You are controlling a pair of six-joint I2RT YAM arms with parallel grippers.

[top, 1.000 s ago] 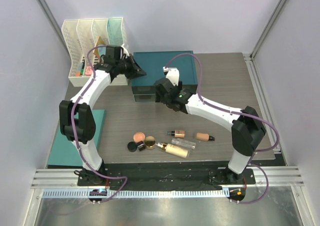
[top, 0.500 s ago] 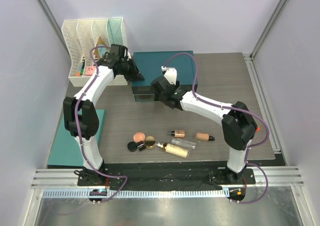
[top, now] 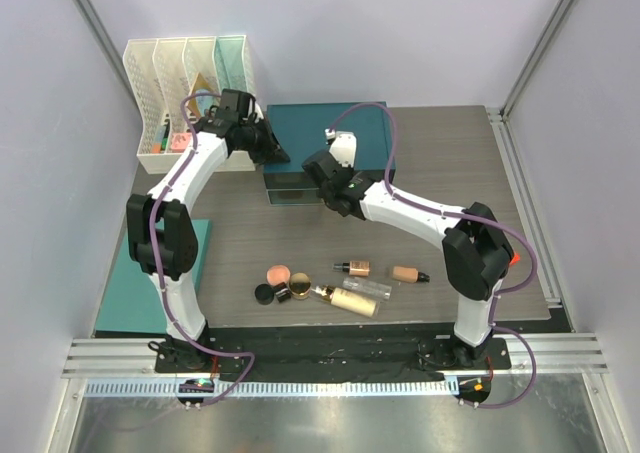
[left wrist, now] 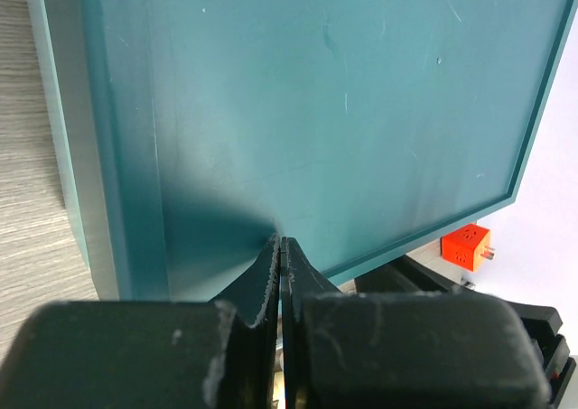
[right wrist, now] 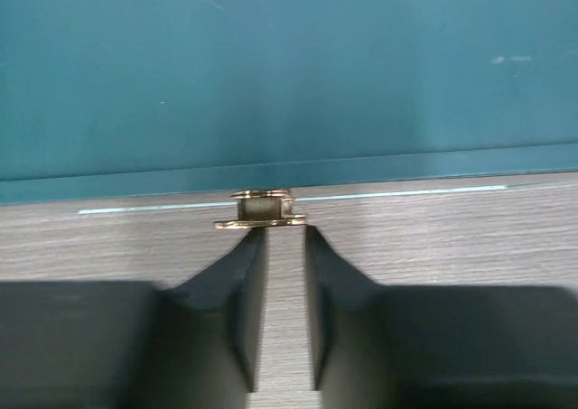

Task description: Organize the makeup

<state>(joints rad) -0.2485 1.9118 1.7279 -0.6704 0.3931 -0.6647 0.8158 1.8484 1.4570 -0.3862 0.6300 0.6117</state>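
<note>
The gold knob is wider than the gap between my right gripper's fingers, so next I open them more and grip the knob's rim point(right wrist: 260, 224) before I pull the drawer.
The makeup lies loose near the table's front edge: a pink blush compact point(top: 279, 273), a black jar point(top: 264, 293), a gold-rimmed compact point(top: 299, 290), a small bottle point(top: 352, 267), a clear tube point(top: 366, 287), a beige bottle point(top: 353, 301) and a tan bottle point(top: 405, 273). Both arms are at the teal box point(top: 345, 133) behind it. My left gripper point(top: 272, 151) point(left wrist: 280, 242) is shut, with its tips on the box's top near the left corner. My right gripper point(top: 322, 179) point(right wrist: 284, 230) faces the box's front. Its jaws stand a narrow gap apart, nothing between them, tips right at a gold knob point(right wrist: 262, 209).
White file racks point(top: 185, 78) holding colourful items stand at the back left. A flat teal tray point(top: 120, 293) lies at the left edge. A small red cube point(left wrist: 467, 246) sits beyond the box.
The right gripper's jaws have narrowed from wide open to a small gap, and it has moved up to the box's front. The left gripper has shifted slightly on the box's corner.
</note>
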